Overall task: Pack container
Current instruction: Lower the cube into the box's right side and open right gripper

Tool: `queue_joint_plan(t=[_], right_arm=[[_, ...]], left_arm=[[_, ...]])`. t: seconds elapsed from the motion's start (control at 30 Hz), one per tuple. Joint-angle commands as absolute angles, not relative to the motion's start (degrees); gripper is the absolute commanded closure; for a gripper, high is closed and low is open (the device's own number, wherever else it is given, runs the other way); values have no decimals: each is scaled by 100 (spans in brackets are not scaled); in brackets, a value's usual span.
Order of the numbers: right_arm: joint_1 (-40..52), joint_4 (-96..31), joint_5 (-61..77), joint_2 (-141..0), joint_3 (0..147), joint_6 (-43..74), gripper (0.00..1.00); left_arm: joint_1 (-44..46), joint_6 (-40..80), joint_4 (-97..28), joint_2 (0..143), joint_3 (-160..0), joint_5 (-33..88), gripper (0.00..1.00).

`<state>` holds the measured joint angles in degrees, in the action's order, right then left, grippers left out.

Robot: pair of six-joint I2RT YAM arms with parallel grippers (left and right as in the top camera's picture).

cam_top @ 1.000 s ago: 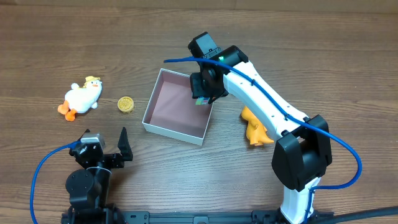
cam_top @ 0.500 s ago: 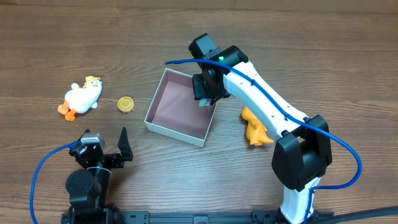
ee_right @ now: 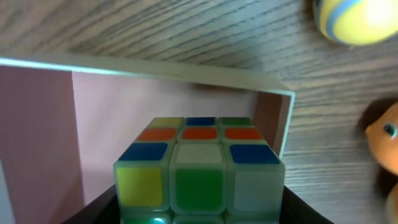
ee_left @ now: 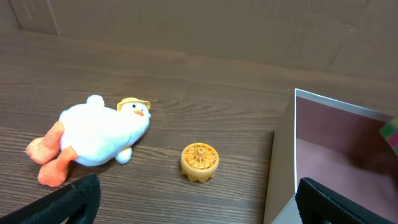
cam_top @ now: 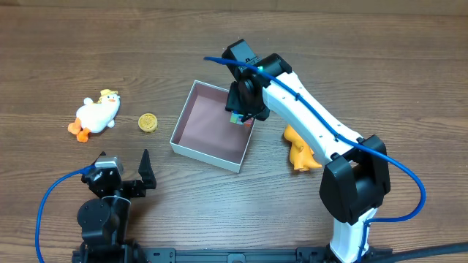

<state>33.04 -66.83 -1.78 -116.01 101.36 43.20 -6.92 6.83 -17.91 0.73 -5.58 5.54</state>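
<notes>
My right gripper needs to let go of the Rubik's cube on the container's pink bottom, close to the container's far side [cam_top: 235,120] [ee_right: 173,126].
The container [cam_top: 201,128], a shallow square box with white walls and a pink inside, sits mid-table. My right gripper [cam_top: 240,109] hangs over the box's right side, shut on a Rubik's cube [cam_top: 235,117]. In the right wrist view the cube [ee_right: 199,168] fills the space between my dark fingers, with the container's pink floor [ee_right: 112,118] under it. My left gripper [cam_top: 130,177] stands open and holds nothing near the table's front left. In its wrist view the container's wall [ee_left: 283,168] is at the right.
A white plush duck [cam_top: 95,115] [ee_left: 93,137] and a small yellow round toy [cam_top: 148,123] [ee_left: 199,163] lie left of the container. An orange toy [cam_top: 300,148] lies to its right, partly under the right arm. A yellow and blue ball [ee_right: 354,18] shows beyond the box.
The container has shifted slightly to the right. My right gripper, still holding the cube, has moved only a little above the box's right side. The left arm has not moved.
</notes>
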Motion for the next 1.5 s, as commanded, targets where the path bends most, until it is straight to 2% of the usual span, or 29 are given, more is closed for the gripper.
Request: queue_joint_plan(t=[0.0, 0.77, 0.9, 1.0, 1.07, 1.23, 1.4, 1.47], right_arm=[[3328, -6637, -298, -11603, 10228, 5157, 73], [3326, -6604, -596, -11603, 9701, 5212, 72], [3326, -6563, -596, -11603, 9703, 5210, 44], [3326, -6549, -596, -11603, 9701, 5192, 36], [3326, -6493, -574, -11603, 9701, 5033, 27], [3328, -6479, -565, -11603, 9701, 4904, 15], [3326, -6431, -528, -11603, 9703, 4703, 13], [3326, -6383, -506, -11601, 9725, 4421, 5]], left_arm=[[-753, 554, -1778, 25, -541, 556, 0], [-753, 554, -1776, 25, -541, 556, 0], [-753, 554, -1778, 25, -541, 556, 0], [-753, 554, -1776, 25, -541, 556, 0], [-753, 554, -1778, 25, -541, 556, 0], [-753, 554, -1776, 25, -541, 556, 0], [-753, 554, -1776, 25, -541, 556, 0], [-753, 554, -1776, 25, -541, 556, 0]])
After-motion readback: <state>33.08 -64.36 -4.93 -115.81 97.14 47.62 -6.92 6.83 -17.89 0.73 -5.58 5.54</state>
